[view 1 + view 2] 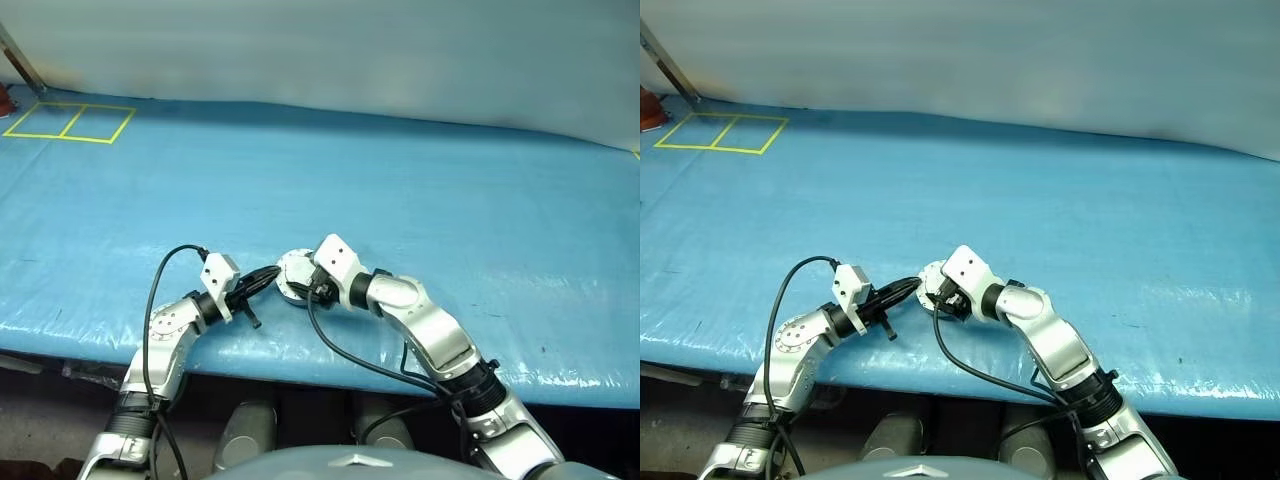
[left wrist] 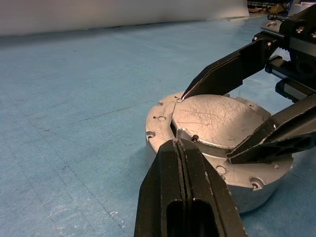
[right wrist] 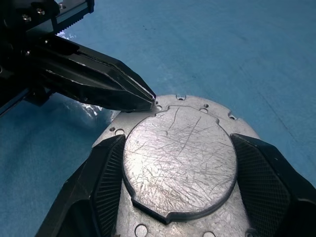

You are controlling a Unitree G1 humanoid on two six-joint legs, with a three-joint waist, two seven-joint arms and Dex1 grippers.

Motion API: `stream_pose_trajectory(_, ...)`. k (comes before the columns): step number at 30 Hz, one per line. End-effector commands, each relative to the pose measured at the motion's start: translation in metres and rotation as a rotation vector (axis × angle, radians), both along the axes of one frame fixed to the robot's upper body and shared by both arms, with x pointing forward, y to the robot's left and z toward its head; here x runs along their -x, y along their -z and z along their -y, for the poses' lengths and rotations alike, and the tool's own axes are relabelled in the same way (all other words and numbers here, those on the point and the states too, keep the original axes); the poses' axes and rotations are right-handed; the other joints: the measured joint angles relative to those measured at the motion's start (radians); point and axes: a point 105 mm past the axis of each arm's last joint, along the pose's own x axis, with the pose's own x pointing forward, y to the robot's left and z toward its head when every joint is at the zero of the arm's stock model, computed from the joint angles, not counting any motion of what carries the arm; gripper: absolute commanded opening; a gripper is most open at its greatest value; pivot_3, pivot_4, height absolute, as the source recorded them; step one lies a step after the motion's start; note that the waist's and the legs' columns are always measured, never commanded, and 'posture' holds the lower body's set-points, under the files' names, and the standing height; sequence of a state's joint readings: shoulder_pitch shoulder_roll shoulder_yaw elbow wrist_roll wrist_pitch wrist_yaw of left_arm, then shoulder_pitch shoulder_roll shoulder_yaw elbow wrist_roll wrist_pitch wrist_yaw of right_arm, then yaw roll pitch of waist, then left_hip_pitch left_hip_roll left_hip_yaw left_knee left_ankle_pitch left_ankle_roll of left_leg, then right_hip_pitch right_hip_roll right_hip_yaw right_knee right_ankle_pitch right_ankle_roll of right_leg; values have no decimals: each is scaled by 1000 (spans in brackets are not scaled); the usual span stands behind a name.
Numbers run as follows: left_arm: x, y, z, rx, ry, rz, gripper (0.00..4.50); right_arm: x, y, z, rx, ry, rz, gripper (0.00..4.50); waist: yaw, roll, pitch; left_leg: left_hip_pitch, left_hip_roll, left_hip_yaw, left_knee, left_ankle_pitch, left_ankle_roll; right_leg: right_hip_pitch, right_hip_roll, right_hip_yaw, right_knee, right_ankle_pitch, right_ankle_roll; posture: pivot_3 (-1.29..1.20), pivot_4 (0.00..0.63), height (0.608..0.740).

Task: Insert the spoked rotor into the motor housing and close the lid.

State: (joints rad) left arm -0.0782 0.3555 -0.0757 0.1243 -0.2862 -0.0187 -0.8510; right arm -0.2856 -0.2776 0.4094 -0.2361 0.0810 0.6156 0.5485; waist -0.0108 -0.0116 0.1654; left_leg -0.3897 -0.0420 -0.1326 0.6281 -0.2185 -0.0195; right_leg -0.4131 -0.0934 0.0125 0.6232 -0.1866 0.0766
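Note:
My right gripper straddles only the lid's raised centre plate from above, so it should back off, come in low and pinch the lid and motor housing together [image 2: 264, 185].
The motor housing [image 2: 247, 193] sits on the blue mat near the front edge, in front of me. Its lid [image 3: 180, 158] lies flat on top, scratched silver face up. My right gripper [image 3: 177, 139] straddles the lid's raised centre plate from above, one finger [image 3: 106, 170] against each side of it. My left gripper [image 2: 177, 143] is shut and empty, and its tip touches the lid's rim at a notch. In the left eye view both grippers meet at the housing [image 1: 291, 268]. The spoked rotor is hidden.
A blue mat [image 1: 400, 190] covers the table, and its front edge runs just below the housing. Yellow tape squares [image 1: 70, 122] mark the far left corner. A pale wall stands behind the table. Black cables loop from both wrists.

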Motion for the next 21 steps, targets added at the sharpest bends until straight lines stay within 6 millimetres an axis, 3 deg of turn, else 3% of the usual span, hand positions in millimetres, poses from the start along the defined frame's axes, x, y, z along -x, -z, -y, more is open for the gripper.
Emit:
stream_pose_trajectory(1, 6, 15, 2, -32, 15, -47, 16, 1, -19, 7, -93, 8, 17, 3036, 0, 0, 0, -1, 0, 0, 0, 0, 0, -1, 0, 0, 0, 0, 0, 0, 150, 740)
stream_pose_trajectory(4, 6, 15, 2, -33, 15, -44, 16, 3, -14, 10, -69, -6, 9, 3036, -1, 0, 0, -2, 0, 0, 0, 0, 0, -2, 0, 0, 0, 0, 0, 0, 150, 740)
stream_pose_trajectory(5, 6, 16, 2, -33, 15, -43, 0, 3, -12, 11, -58, -7, 10, 3761, -1, 0, 0, -2, 0, 0, 0, 0, 0, -2, 0, 0, 0, 0, 0, 0, 150, 740)
stream_pose_trajectory(8, 6, 16, 3, -29, 16, -41, 0, 2, -9, 10, -44, -1, 24, 4484, -2, 0, 0, -1, 0, 0, 0, 0, 0, -1, 0, -1, 0, 0, 0, 0, 150, 740)
stream_pose_trajectory(14, 7, 16, 4, -20, 28, -45, 0, 1, -10, 8, -41, 2, 45, 4484, -2, 0, 0, -2, 0, 0, 0, 0, 0, -2, 0, -1, 0, 0, 0, 0, 150, 740)
stream_pose_trajectory(21, 9, 18, 4, -22, 33, -49, 0, 1, -46, 17, -326, 87, -34, 4484, -1, 0, 0, -2, 0, -1, 0, 0, 0, -2, 0, -1, 0, 0, 0, 0, 150, 740)
